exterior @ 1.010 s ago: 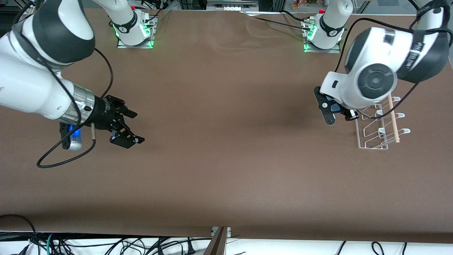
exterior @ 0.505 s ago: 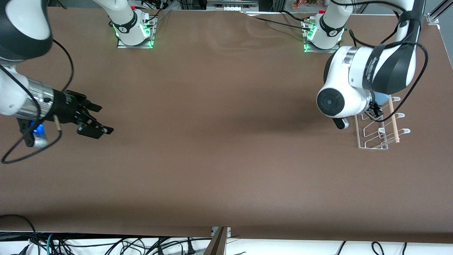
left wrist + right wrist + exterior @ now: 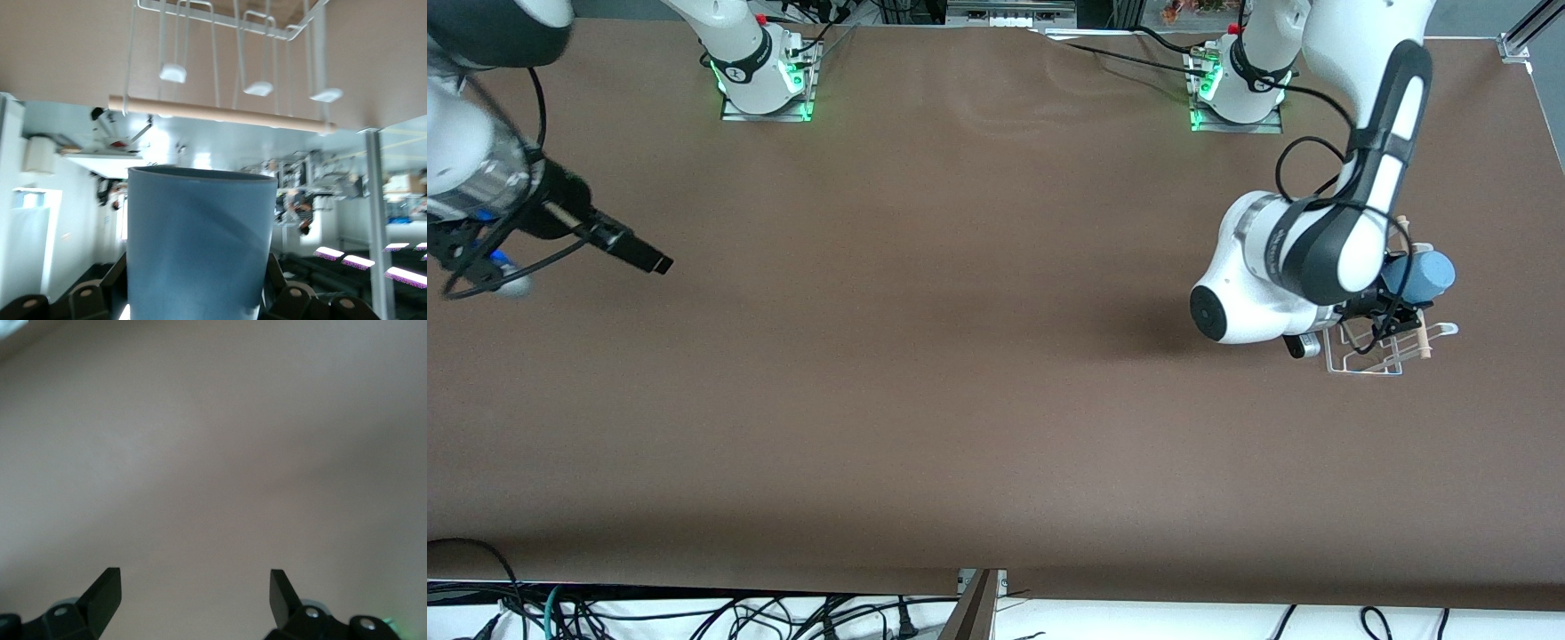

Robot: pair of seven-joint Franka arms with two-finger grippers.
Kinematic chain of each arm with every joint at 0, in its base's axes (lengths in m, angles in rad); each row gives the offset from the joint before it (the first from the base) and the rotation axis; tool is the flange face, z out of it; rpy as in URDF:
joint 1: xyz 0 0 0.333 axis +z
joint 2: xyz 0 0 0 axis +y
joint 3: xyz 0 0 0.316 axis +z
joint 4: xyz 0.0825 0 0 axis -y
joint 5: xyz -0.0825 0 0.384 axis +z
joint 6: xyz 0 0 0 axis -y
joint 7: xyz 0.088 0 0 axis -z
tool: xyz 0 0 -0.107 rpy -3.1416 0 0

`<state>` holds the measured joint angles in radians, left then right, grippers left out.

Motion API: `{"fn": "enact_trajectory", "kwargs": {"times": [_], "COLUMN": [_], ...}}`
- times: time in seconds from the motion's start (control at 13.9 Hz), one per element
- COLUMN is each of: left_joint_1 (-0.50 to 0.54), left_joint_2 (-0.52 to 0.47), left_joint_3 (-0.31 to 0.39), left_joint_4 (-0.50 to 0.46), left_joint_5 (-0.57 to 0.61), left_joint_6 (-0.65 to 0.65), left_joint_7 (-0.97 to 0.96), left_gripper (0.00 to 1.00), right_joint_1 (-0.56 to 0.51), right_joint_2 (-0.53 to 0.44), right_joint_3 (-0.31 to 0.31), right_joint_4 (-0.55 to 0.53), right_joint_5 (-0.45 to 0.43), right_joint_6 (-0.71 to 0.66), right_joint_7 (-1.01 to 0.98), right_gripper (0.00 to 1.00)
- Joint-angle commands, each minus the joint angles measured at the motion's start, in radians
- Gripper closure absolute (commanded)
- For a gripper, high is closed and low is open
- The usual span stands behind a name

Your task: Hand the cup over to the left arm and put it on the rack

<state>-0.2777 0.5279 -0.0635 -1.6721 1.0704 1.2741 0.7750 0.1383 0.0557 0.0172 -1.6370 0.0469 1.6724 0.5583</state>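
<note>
Next, my left gripper releases the light-blue cup over the white wire rack's end peg [image 3: 1373, 336] [image 3: 174, 69] that is nearest the front camera.
The light-blue cup [image 3: 1428, 274] is upside down in my left gripper [image 3: 1405, 293], just above the white wire rack [image 3: 1443, 330] at the left arm's end of the table. The left arm's wrist covers much of the rack. In the left wrist view the cup [image 3: 200, 247] fills the space between the black fingers [image 3: 283, 293], and its rim points toward the rack's wooden dowel [image 3: 220, 115] and looped prongs [image 3: 257, 88]. My right gripper [image 3: 639, 254] is open and empty, high over the bare table at the right arm's end; its fingertips [image 3: 107, 590] stand wide apart.
The brown table [image 3: 978, 356] stretches between the two arms. The arm bases [image 3: 765, 80] stand along the table's edge farthest from the front camera. Cables hang at the edge nearest to it.
My left arm has swung round and carried the cup from beside the rack to just above it. My right arm has drawn back toward its end of the table, still open.
</note>
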Motion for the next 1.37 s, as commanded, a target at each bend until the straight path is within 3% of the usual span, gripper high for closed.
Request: {"fn": "enact_trajectory", "kwargs": {"times": [0.0, 0.29, 1.01, 1.23, 1.3], "left_joint_1": [0.026, 0.035, 0.069, 0.075, 0.081], "left_joint_2": [-0.029, -0.031, -0.017, -0.006, 0.001], "left_joint_3": [-0.001, -0.001, -0.001, -0.001, -0.001], "left_joint_4": [-0.103, -0.182, -0.259, -0.259, -0.258], "left_joint_5": [0.081, 0.129, 0.215, 0.217, 0.217], "left_joint_6": [0.082, 0.129, 0.225, 0.249, 0.251], "left_joint_7": [-0.054, -0.149, -0.315, -0.316, -0.318], "left_gripper": [1.0, 1.0, 1.0, 0.94, 0.82], "right_joint_1": [-0.064, -0.115, -0.117, -0.111, -0.111], "right_joint_2": [-0.123, -0.148, -0.119, -0.096, -0.083], "right_joint_3": [0.015, 0.015, -0.013, -0.008, -0.008], "right_joint_4": [-0.152, -0.15, -0.123, -0.101, -0.084], "right_joint_5": [-0.03, -0.029, -0.025, -0.019, -0.021], "right_joint_6": [0.046, -0.046, -0.039, -0.037, -0.042], "right_joint_7": [-0.248, -0.546, -0.626, -0.624, -0.626], "right_gripper": [0.02, 0.02, 0.01, 0.01, 0.01]}}
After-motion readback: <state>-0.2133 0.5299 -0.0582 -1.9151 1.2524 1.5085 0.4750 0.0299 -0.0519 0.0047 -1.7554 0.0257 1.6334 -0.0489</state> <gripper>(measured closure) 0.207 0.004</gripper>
